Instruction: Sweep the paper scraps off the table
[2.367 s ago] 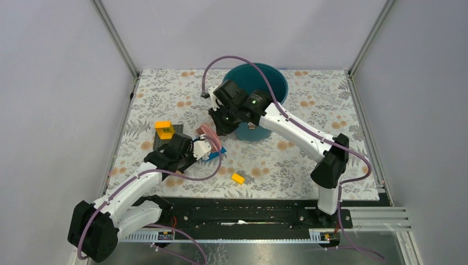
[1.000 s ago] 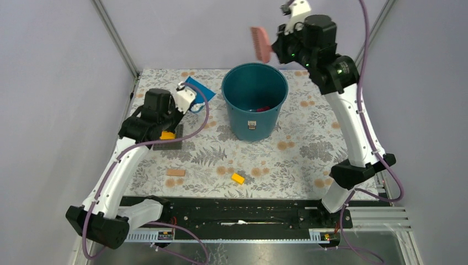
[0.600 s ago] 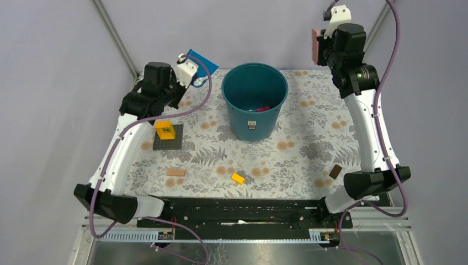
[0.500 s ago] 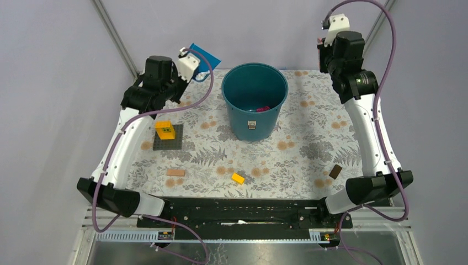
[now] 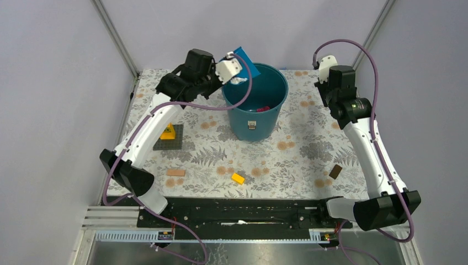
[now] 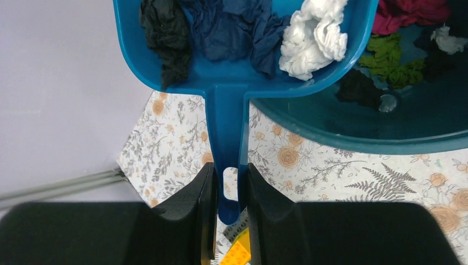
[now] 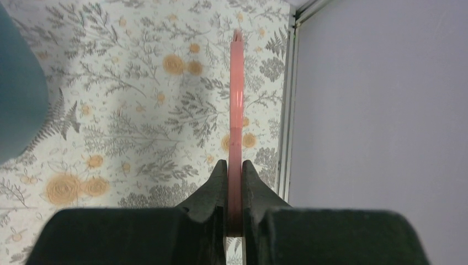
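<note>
The robot's left gripper will set the blue dustpan down on the table (image 5: 206,147) (image 6: 341,196) between the grey plate and the teal bucket.
My left gripper (image 6: 229,193) is shut on the handle of a blue dustpan (image 6: 229,83), held high at the far left rim of the teal bucket (image 5: 255,126). In the pan lie black (image 6: 165,30), dark blue (image 6: 234,25) and white (image 6: 314,36) paper scraps. More scraps, magenta (image 6: 408,11) and green (image 6: 394,61), lie inside the bucket (image 6: 342,141). My right gripper (image 7: 234,171) is shut on a thin pink brush (image 7: 236,99), seen edge-on above the table (image 7: 138,110) near its far right side. In the top view the dustpan (image 5: 241,59) tilts over the bucket's rim.
A yellow brick (image 5: 168,132) sits on a grey plate (image 5: 165,144) at the left, partly behind my left arm. A tan block (image 5: 175,172), a small yellow brick (image 5: 238,178) and a brown block (image 5: 335,171) lie nearer the front. A metal rail (image 7: 287,110) borders the table's right edge.
My left arm raised the loaded dustpan from the left part of the table to the bucket's rim. My right arm moved up and away with the brush from the dustpan to the far right.
</note>
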{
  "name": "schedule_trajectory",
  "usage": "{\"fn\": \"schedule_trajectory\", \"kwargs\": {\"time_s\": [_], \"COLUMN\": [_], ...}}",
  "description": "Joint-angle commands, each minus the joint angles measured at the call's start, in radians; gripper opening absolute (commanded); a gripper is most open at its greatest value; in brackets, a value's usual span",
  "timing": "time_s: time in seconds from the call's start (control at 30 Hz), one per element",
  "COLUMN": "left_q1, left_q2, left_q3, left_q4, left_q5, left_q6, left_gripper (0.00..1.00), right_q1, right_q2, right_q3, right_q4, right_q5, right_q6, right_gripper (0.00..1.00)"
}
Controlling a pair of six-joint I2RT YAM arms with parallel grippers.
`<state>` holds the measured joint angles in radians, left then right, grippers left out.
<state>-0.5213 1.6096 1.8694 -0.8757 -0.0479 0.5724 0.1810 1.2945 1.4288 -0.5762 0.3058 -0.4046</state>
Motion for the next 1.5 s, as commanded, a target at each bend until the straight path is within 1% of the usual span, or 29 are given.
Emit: {"fn": "schedule_trajectory", "kwargs": {"time_s": [0.0, 0.13, 0.27, 0.37, 0.4, 0.47, 0.57, 0.67, 0.7, 0.73, 0.8, 0.83, 0.87, 0.9, 1.0, 1.1, 1.2, 1.23, 1.27, 1.3, 1.33, 1.37, 1.47], "left_q1": [-0.083, -0.146, -0.175, -0.189, -0.190, -0.191, -0.196, -0.213, -0.217, -0.218, -0.214, -0.214, -0.217, -0.221, -0.233, -0.233, -0.235, -0.234, -0.235, -0.235, -0.235, -0.236, -0.235], "left_q2": [0.022, 0.056, 0.069, 0.047, 0.036, 0.001, -0.035, -0.060, -0.078, -0.103, -0.140, -0.147, -0.146, -0.141, -0.132, -0.142, -0.136, -0.134, -0.135, -0.137, -0.142, -0.144, -0.136], "left_q3": [0.058, 0.079, 0.082, 0.017, -0.018, -0.097, -0.193, -0.259, -0.306, -0.370, -0.515, -0.555, -0.566, -0.564, -0.558, -0.600, -0.561, -0.558, -0.561, -0.564, -0.568, -0.565, -0.507], "left_q4": [0.018, 0.018, 0.050, 0.151, 0.202, 0.354, 0.550, 0.629, 0.664, 0.734, 1.020, 1.156, 1.202, 1.208, 1.160, 1.225, 1.186, 1.180, 1.180, 1.180, 1.182, 1.184, 1.166], "left_q5": [-0.089, -0.169, -0.265, -0.352, -0.378, -0.400, -0.395, -0.409, -0.413, -0.410, -0.375, -0.350, -0.352, -0.362, -0.421, -0.415, -0.440, -0.448, -0.456, -0.462, -0.463, -0.464, -0.489], "left_q6": [0.112, 0.206, 0.340, 0.528, 0.602, 0.756, 0.975, 1.109, 1.155, 1.219, 1.341, 1.374, 1.385, 1.378, 1.324, 1.345, 1.305, 1.295, 1.287, 1.279, 1.266, 1.245, 1.145], "left_gripper": [0.00, 0.00, 0.00, 0.00, 0.00, 0.00, 0.00, 0.00, 0.00, 0.00, 0.00, 0.00, 0.00, 0.00, 0.00, 0.00, 0.00, 0.00, 0.00, 0.00, 0.00, 0.00, 0.00], "right_q1": [-0.004, -0.004, -0.004, -0.003, -0.004, -0.004, -0.003, -0.003, -0.003, -0.003, -0.003, -0.003, -0.003, -0.003, -0.003, -0.003, -0.003, -0.003, -0.003, -0.003, -0.003, -0.004, -0.003], "right_q2": [-0.063, -0.070, -0.057, -0.037, -0.031, -0.022, -0.003, 0.005, 0.004, 0.004, 0.001, -0.001, -0.003, -0.004, -0.002, 0.012, 0.025, 0.029, 0.031, 0.034, 0.035, 0.035, 0.037], "right_q3": [-0.063, -0.112, -0.107, -0.082, -0.077, -0.074, -0.063, -0.052, -0.051, -0.051, -0.052, -0.053, -0.054, -0.054, -0.046, -0.021, -0.003, 0.001, 0.004, 0.005, 0.007, 0.006, 0.004], "right_q4": [0.038, 0.038, 0.038, 0.038, 0.038, 0.038, 0.038, 0.038, 0.038, 0.038, 0.038, 0.038, 0.038, 0.038, 0.038, 0.038, 0.038, 0.038, 0.038, 0.000, -0.090, -0.102, -0.105], "right_q5": [0.031, 0.031, 0.031, 0.031, 0.031, 0.031, 0.031, 0.031, 0.031, 0.031, 0.031, 0.031, 0.031, 0.031, 0.031, 0.031, 0.031, 0.031, -0.136, -0.138, -0.141, -0.143, -0.148], "right_q6": [-0.023, -0.023, -0.023, -0.023, -0.023, -0.023, -0.023, -0.023, -0.023, -0.023, -0.023, -0.023, -0.023, -0.023, -0.023, -0.023, -0.023, 0.062, -0.049, -0.063, -0.062, -0.061, -0.059], "right_gripper": [0.00, 0.00, 0.00, 0.00, 0.00, 0.00, 0.00, 0.00, 0.00, 0.00, 0.00, 0.00, 0.00, 0.00, 0.00, 0.00, 0.00, 0.00, 0.00, 0.49, 0.05, 0.00, 0.00]}}
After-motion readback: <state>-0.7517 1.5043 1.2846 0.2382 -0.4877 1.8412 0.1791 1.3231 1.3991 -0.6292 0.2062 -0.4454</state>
